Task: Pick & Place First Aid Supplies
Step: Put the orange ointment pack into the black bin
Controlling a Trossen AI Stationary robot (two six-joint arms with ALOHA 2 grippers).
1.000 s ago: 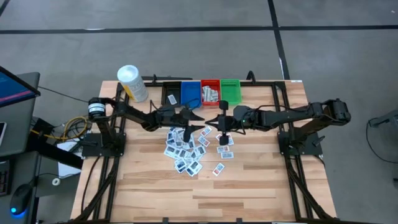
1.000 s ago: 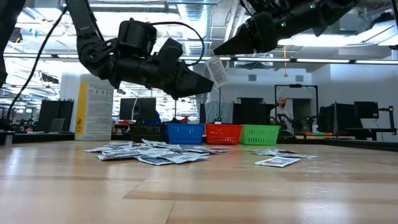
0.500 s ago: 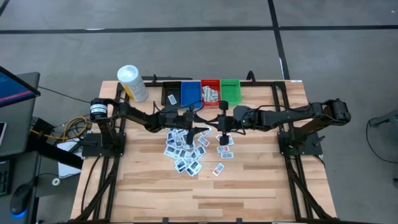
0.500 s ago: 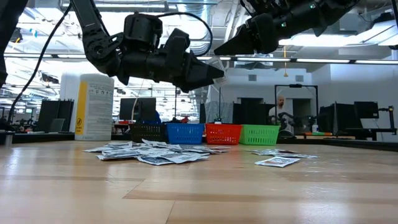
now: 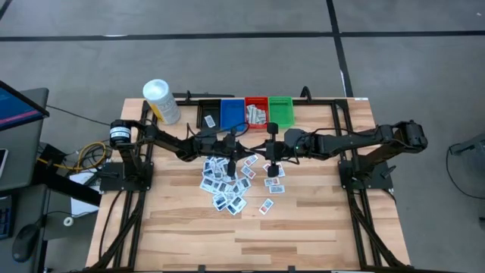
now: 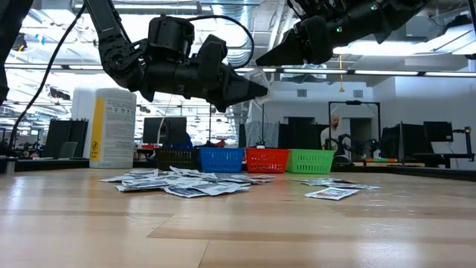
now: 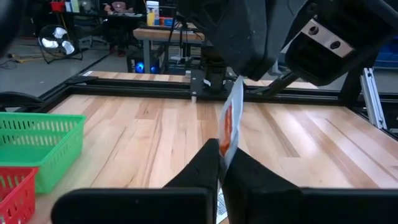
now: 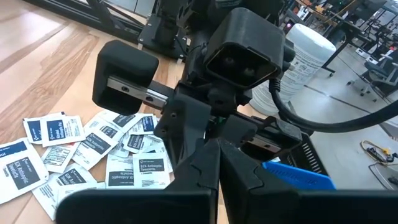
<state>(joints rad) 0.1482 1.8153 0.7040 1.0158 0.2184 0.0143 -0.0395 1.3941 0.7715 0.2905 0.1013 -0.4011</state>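
Next, I release the first aid packet from my left gripper in the black bin (image 5: pixel 211 120) beside the blue bin.
One first aid packet (image 7: pixel 231 118), a pale strip with a red mark, hangs in the air above the table's middle. My left gripper (image 7: pixel 222 146) is shut on its lower part, and my right gripper (image 6: pixel 260 61) is shut on its upper end. In the low view my left gripper (image 6: pixel 260 88) reaches in level from the left. My right gripper slants down from the right, just above it, and only a pale bit of the packet shows between them. A pile of other first aid packets (image 5: pixel 226 182) lies flat on the table below. My left gripper pinches the packet's lower part (image 7: pixel 226 144) between its two fingers. It comes in level from the table's left, and the strip stands on edge between the fingertips, clear of the table. My right gripper holds the packet's upper end (image 7: pixel 238 84) from above, slanting down from the table's right. Its own body hides the place of contact, and the strip hangs below it.
Black (image 5: pixel 208 116), blue (image 5: pixel 232 112), red (image 5: pixel 256 111) and green (image 5: pixel 280 111) bins stand in a row at the far edge. A white container with a yellow band (image 5: pixel 161 101) stands at the far left. The near half of the table (image 5: pixel 303 235) shows bare wood.
My left gripper has gone toward the table's right, up to my right gripper, and has shut on the packet hanging there. The packet showed plainly below my right gripper before. In the low view the left fingers now cover most of it.
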